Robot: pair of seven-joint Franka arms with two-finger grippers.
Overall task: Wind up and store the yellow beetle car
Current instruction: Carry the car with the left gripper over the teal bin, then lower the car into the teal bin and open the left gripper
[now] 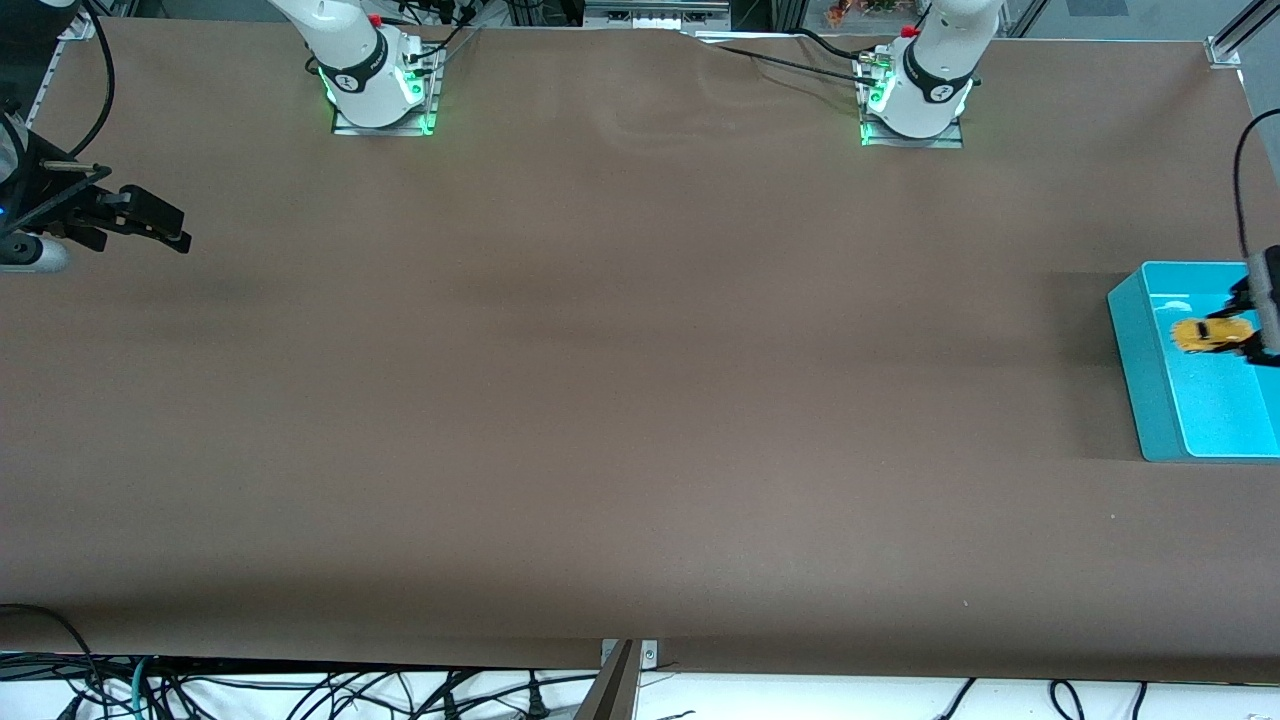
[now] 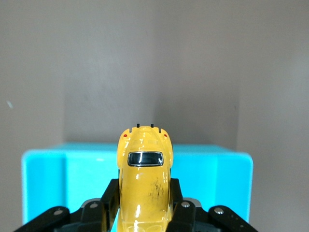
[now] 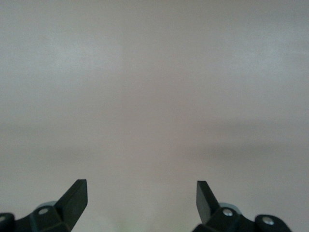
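Note:
The robot's left gripper will put the yellow beetle car down on the turquoise bin's bottom by the bin's side [image 1: 1197, 364] facing the bare table.
The yellow beetle car [image 1: 1208, 334] is held in my left gripper [image 1: 1244, 330] over the open turquoise bin [image 1: 1150, 395] at the left arm's end of the table. In the left wrist view the car [image 2: 145, 183] sits clamped between the black fingers [image 2: 110, 198], its dark window showing, with the bin's rim [image 2: 43, 159] beneath it. My right gripper [image 1: 160, 225] is open and empty above the bare table at the right arm's end; in the right wrist view its gripper [image 3: 142, 195] has its jaws wide apart over plain brown cloth.
A brown cloth covers the table [image 1: 640, 400]. The two arm bases [image 1: 380, 90] [image 1: 915, 95] stand along the table's edge farthest from the front camera. Cables hang below the table's near edge [image 1: 300, 690].

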